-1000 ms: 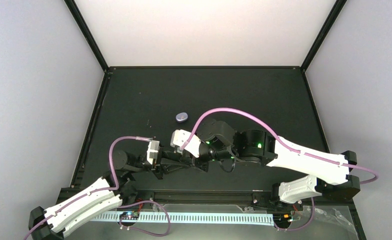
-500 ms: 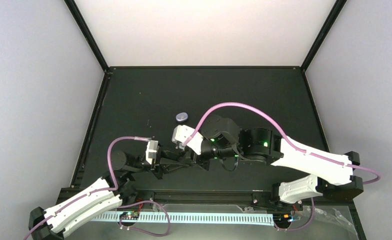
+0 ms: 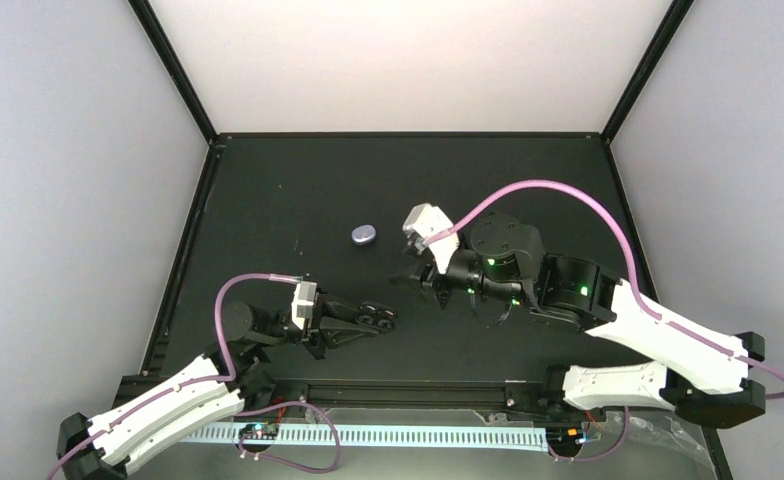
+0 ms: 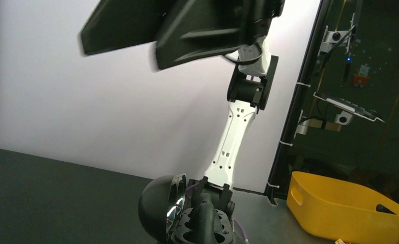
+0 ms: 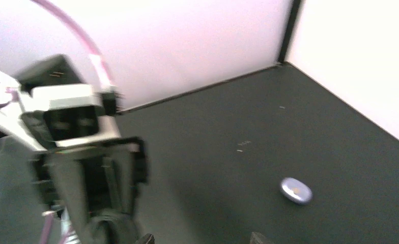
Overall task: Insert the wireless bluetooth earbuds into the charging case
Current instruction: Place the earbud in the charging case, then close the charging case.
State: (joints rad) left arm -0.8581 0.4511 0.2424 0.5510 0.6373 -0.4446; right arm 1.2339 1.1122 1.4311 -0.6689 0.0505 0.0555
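Note:
I will let go of the black charging case with my left gripper on the table (image 3: 394, 274) in front of the lavender oval case.
My left gripper (image 3: 360, 322) is shut on an open black charging case (image 3: 378, 318) and holds it low near the table's front. In the left wrist view the case's domed lid (image 4: 157, 208) stands open with a shiny rim, right at the gripper (image 4: 203, 226). I cannot tell if buds sit in it. No loose earbuds show. My right gripper (image 3: 413, 276) is open and empty, up and to the right of the case; its fingertips (image 5: 145, 239) show at the bottom of the right wrist view.
A small closed lavender oval case (image 3: 364, 235) lies on the black table behind the left gripper; it also shows in the right wrist view (image 5: 295, 191). A yellow bin (image 4: 347, 208) stands outside the enclosure. White walls close in the table.
My right gripper has pulled away from the left gripper's case, moving right and toward the back. The left gripper and the black case have stayed put.

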